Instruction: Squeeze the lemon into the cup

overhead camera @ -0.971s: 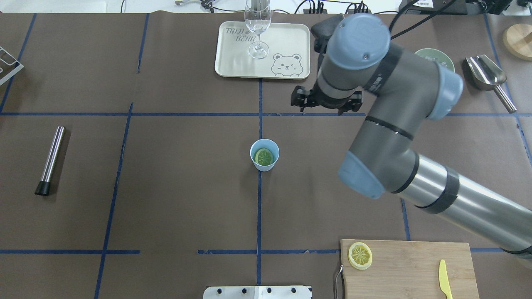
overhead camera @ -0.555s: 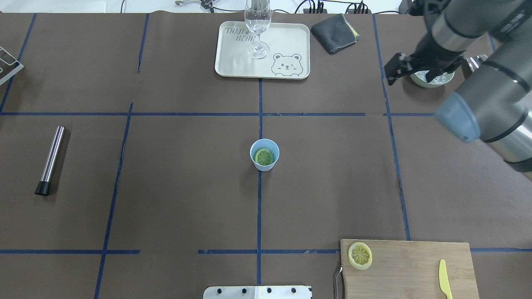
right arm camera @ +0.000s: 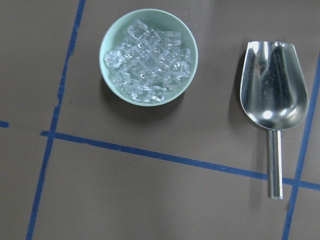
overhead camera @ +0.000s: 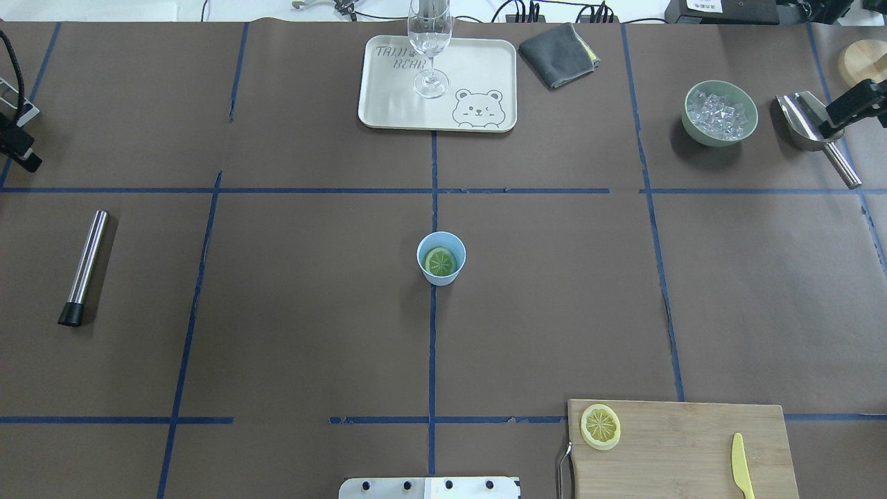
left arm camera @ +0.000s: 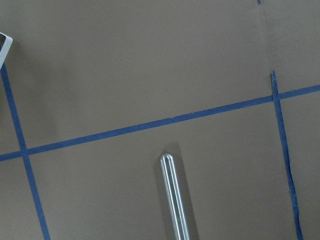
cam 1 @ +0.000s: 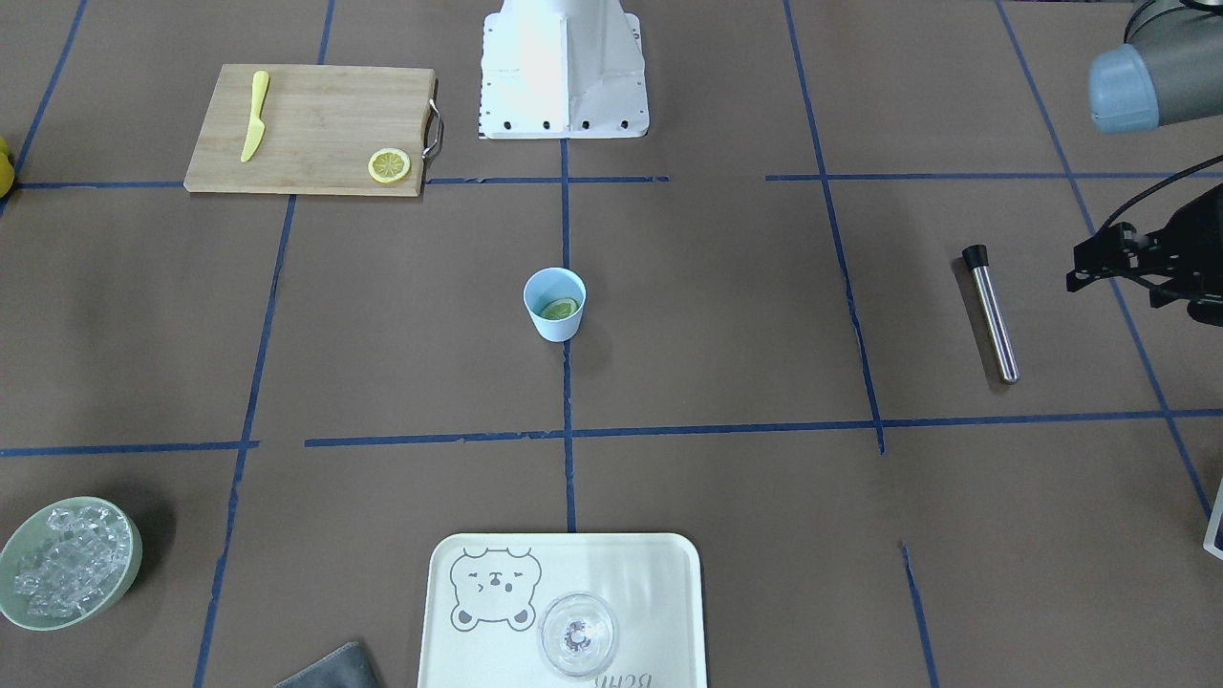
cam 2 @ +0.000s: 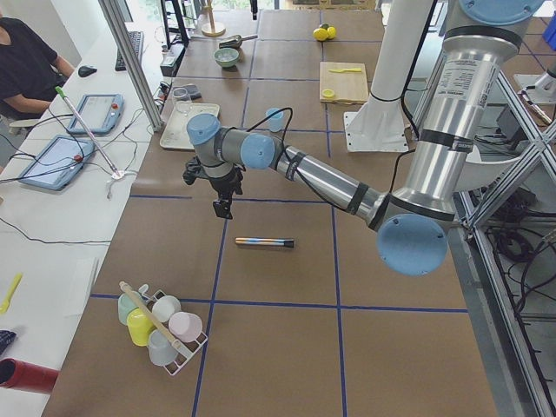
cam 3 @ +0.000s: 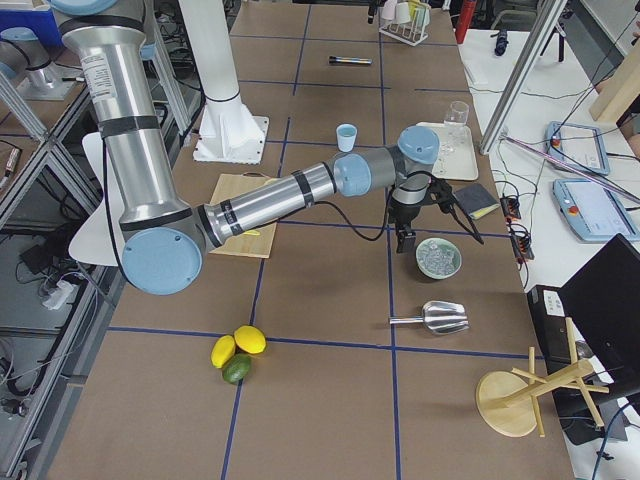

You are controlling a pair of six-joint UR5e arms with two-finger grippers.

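Observation:
The robot's left gripper will close on the shiny middle of the steel rod (cam 1: 994,321) (left arm camera: 179,215), between the rod's black end and its rounded end.
The light-blue cup (overhead camera: 441,258) stands upright at the table's middle, also in the front-facing view (cam 1: 554,304). A lime slice (overhead camera: 441,261) lies flat inside it (cam 1: 560,309). A lemon slice (overhead camera: 600,426) lies on the cutting board. Both grippers are far from the cup. My right gripper (overhead camera: 859,104) is at the right edge above the scoop, one finger splayed wide, nothing in it. My left gripper (cam 1: 1147,268) hangs at the left edge (overhead camera: 17,145) near the steel rod, splayed open and empty.
A green bowl of ice (overhead camera: 719,113) and a metal scoop (overhead camera: 809,121) sit at the back right. A steel rod (overhead camera: 84,267) lies at the left. A tray (overhead camera: 388,104) with a clear glass (overhead camera: 429,48) and a grey cloth (overhead camera: 558,45) are at the back. A yellow knife (overhead camera: 741,466) lies on the cutting board (overhead camera: 682,450).
My right arm has swung from over the table's middle out to the right edge. My left gripper has come into view at the left edge. The cup and slice have not moved.

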